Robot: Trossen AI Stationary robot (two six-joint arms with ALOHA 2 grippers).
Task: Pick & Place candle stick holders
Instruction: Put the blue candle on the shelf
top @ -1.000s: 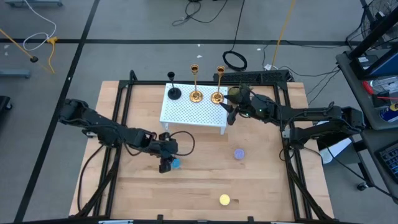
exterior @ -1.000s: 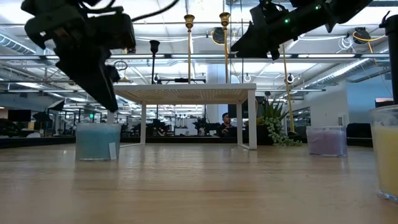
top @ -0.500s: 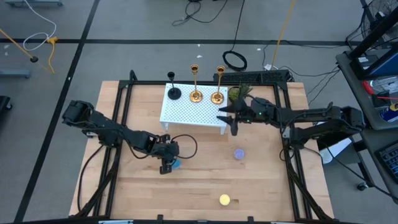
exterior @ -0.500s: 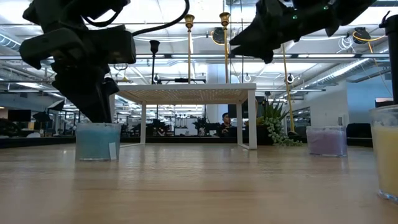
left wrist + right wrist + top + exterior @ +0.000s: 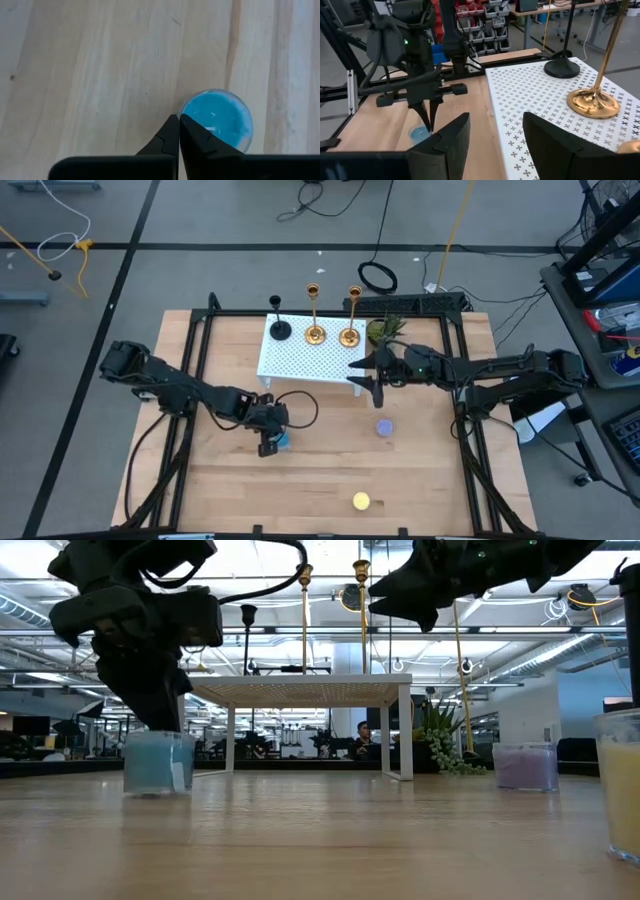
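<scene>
The blue candle jar, now on the table, will be released by my left gripper on the white stand (image 5: 278, 359), in front of the black holder.
Three candle stick holders stand by their round bases along the far edge of a white perforated stand (image 5: 305, 360): a short black one (image 5: 280, 330) and two gold ones (image 5: 314, 333) (image 5: 349, 335). The black base (image 5: 562, 68) and a gold base (image 5: 592, 103) show in the right wrist view. My right gripper (image 5: 372, 378) is open and empty above the stand's right end, near the gold holders. My left gripper (image 5: 267, 444) is shut on the rim of a blue candle jar (image 5: 216, 120), pointing down and holding it. My left gripper comes from above, pointing down, with its shut fingertips (image 5: 176, 125) at the rim of the blue jar (image 5: 187, 107) on one side. They touch it. The jar is just being lifted off the table.
A purple candle jar (image 5: 385, 427) stands right of centre and a yellow one (image 5: 361, 501) near the front edge. A green plant (image 5: 384, 330) sits behind the stand's right end. Black frame rails run along the table's left and right sides.
My left gripper has gone down to the blue jar and closed on its rim. My right gripper has moved a little from the gold holders toward the table's near edge, staying open.
</scene>
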